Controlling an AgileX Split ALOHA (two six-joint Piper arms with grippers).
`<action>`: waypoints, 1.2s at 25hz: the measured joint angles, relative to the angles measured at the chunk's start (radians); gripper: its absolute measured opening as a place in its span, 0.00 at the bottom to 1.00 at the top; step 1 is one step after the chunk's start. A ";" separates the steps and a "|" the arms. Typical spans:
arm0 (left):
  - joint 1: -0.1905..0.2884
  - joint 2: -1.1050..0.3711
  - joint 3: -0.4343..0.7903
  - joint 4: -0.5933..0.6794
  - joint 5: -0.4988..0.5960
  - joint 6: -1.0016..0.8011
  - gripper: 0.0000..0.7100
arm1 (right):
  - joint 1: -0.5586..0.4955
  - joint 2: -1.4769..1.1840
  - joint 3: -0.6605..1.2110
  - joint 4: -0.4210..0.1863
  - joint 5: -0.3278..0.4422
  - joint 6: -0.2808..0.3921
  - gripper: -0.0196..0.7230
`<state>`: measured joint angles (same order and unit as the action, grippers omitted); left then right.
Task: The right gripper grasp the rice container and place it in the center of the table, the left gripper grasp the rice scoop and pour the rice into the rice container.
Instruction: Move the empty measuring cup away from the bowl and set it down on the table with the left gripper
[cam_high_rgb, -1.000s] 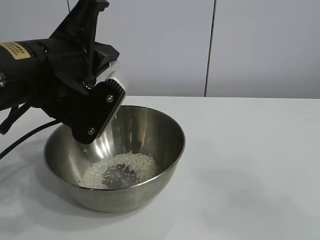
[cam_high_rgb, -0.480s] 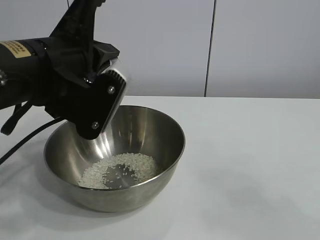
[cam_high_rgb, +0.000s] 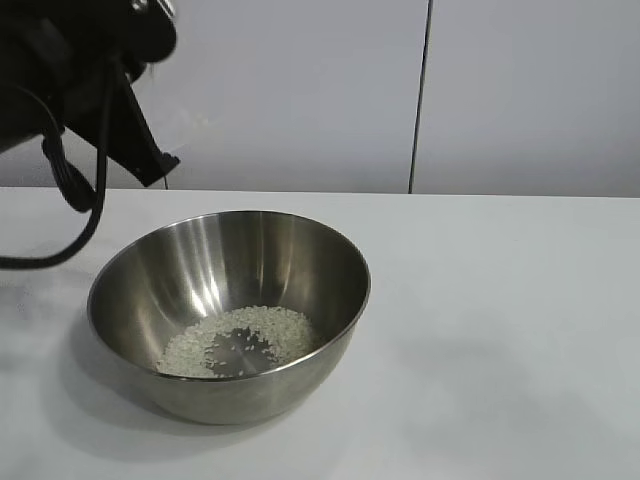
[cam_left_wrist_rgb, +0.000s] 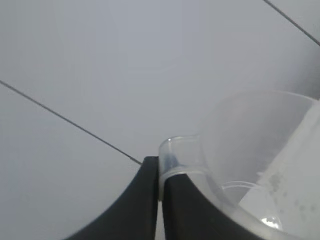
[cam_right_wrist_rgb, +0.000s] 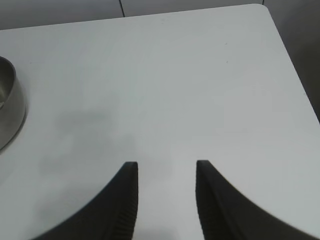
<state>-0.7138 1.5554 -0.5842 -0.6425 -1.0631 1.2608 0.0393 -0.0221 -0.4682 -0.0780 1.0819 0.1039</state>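
Observation:
My left gripper is to release the rice scoop on the table (cam_high_rgb: 39, 352) next to the steel rice container, below the black cable.
The steel rice container (cam_high_rgb: 310, 250) stands on the white table (cam_high_rgb: 500, 330) with a thin layer of rice (cam_high_rgb: 270, 330) in its bottom. My left gripper (cam_high_rgb: 150, 160) is raised above and behind the bowl's left side, at the top left of the exterior view. In the left wrist view the left gripper (cam_left_wrist_rgb: 160, 167) is shut on the handle of the clear plastic rice scoop (cam_left_wrist_rgb: 240, 145), both fingers outside the cup. My right gripper (cam_right_wrist_rgb: 166, 167) is open and empty above bare table, to the side of the bowl's edge (cam_right_wrist_rgb: 12, 110).
A black cable (cam_high_rgb: 80, 200) hangs from the left arm behind the bowl. A grey panelled wall (cam_high_rgb: 420, 90) stands behind the table. The table's rounded corner (cam_right_wrist_rgb: 262, 7) shows in the right wrist view.
My left gripper has lifted up and to the left, away from over the bowl, with the scoop still in it. The bowl and rice have not moved.

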 joint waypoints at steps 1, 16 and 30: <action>0.029 -0.017 0.000 0.000 0.024 -0.059 0.01 | 0.000 0.000 0.000 0.000 0.000 0.000 0.37; 0.642 -0.126 0.111 0.843 0.279 -1.329 0.01 | 0.000 0.000 0.000 0.000 -0.001 0.000 0.37; 0.820 0.315 0.225 0.973 -0.066 -1.350 0.01 | 0.000 0.000 0.000 0.000 0.000 0.000 0.37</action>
<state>0.1064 1.8706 -0.3588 0.3300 -1.1288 -0.0897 0.0393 -0.0221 -0.4682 -0.0780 1.0819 0.1039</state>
